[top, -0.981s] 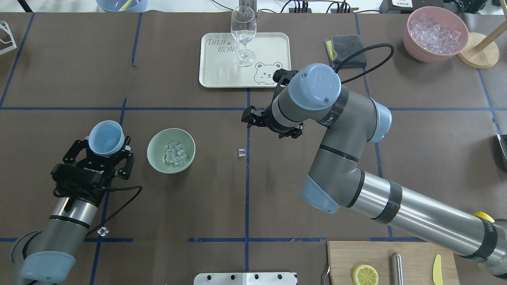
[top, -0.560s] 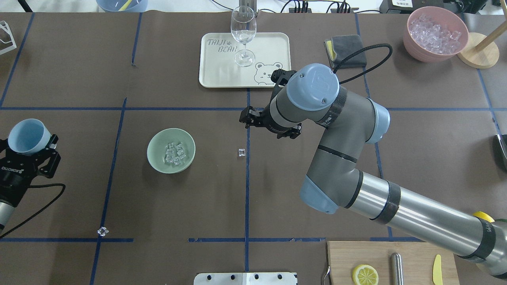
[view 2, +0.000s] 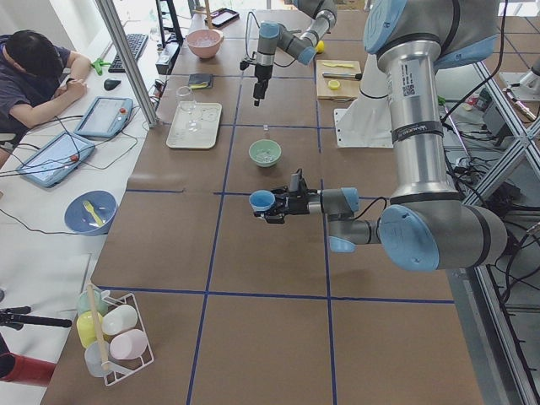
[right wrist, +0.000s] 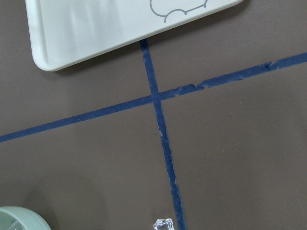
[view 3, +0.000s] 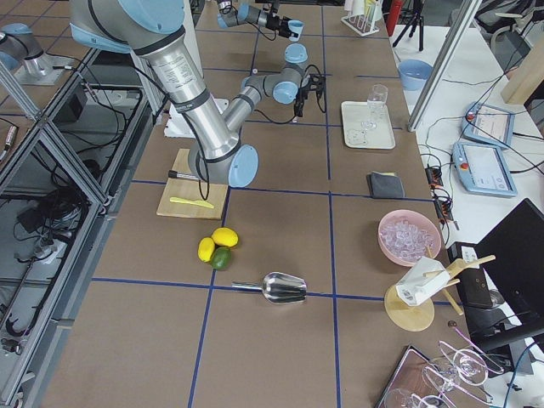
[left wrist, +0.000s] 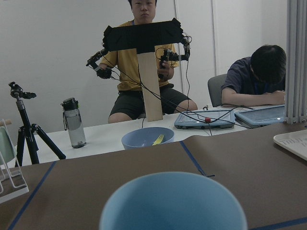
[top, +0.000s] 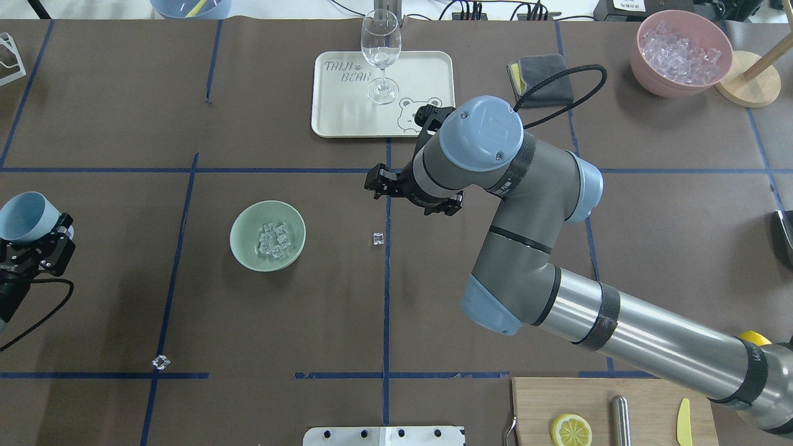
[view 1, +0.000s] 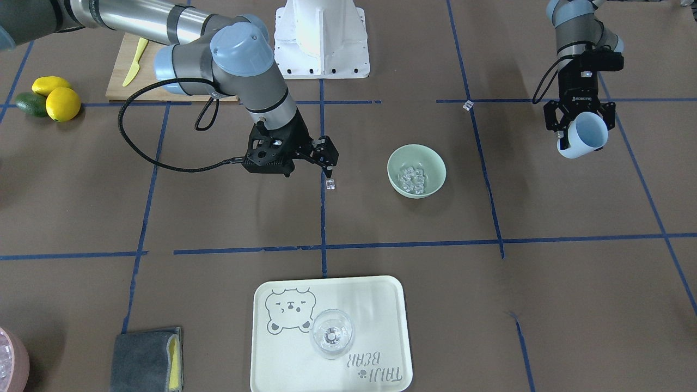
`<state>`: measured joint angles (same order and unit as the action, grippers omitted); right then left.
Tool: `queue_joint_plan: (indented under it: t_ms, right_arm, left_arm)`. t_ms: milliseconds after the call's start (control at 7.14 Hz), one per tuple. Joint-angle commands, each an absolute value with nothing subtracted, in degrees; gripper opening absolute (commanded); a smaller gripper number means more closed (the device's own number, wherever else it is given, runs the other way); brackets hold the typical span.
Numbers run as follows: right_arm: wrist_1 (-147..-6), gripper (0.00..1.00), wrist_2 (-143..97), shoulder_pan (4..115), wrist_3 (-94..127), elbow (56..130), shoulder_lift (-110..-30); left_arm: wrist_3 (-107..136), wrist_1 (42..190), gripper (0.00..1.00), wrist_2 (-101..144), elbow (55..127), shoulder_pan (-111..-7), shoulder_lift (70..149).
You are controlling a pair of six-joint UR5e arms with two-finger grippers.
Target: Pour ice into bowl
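Observation:
The robot's left gripper will set the light blue cup down on the bare table (view 1: 572, 175) between the long blue tape lines.
The pale mint-green bowl (top: 246, 251) stands left of the table's middle and holds a handful of clear ice cubes (top: 274, 240); both also show in the front view, bowl (view 1: 433, 163) and ice (view 1: 412, 179). My left gripper (top: 34, 238) is shut on a light blue cup (top: 21, 215) at the far left edge, well away from the bowl. The cup (view 1: 587, 135) looks empty. My right gripper (top: 403, 195) is open and empty and hangs above a loose ice cube (top: 378, 238) on the table, right of the bowl.
Another loose cube (top: 160, 362) lies near the front left. A tray (top: 421, 68) with a stemmed glass (top: 380, 46) is at the back middle. A grey cloth (top: 542, 77) and a pink tub of ice (top: 647, 71) are at the back right. A cutting board (top: 533, 402) is at the front right.
My left gripper has carried the cup from beside the bowl out to the left edge of the top view. My right gripper has shifted slightly left and towards the tray.

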<state>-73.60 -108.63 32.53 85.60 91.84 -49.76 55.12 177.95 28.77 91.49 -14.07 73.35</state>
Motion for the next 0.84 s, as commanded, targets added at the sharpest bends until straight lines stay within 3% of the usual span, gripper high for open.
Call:
queue_joint_plan:
  t_ms: [0,700]
  right_arm:
    - [-73.7,1.00,-108.5,32.5,85.6,91.8,-49.1]
    - [-73.7,1.00,-108.5,32.5,85.6,91.7,-48.6]
  left_arm:
    - [55.6,177.8,0.00,28.8,86.2,-14.3,77.1]
    - [59.8,177.1,0.00,29.5,80.6,-14.8,79.6]
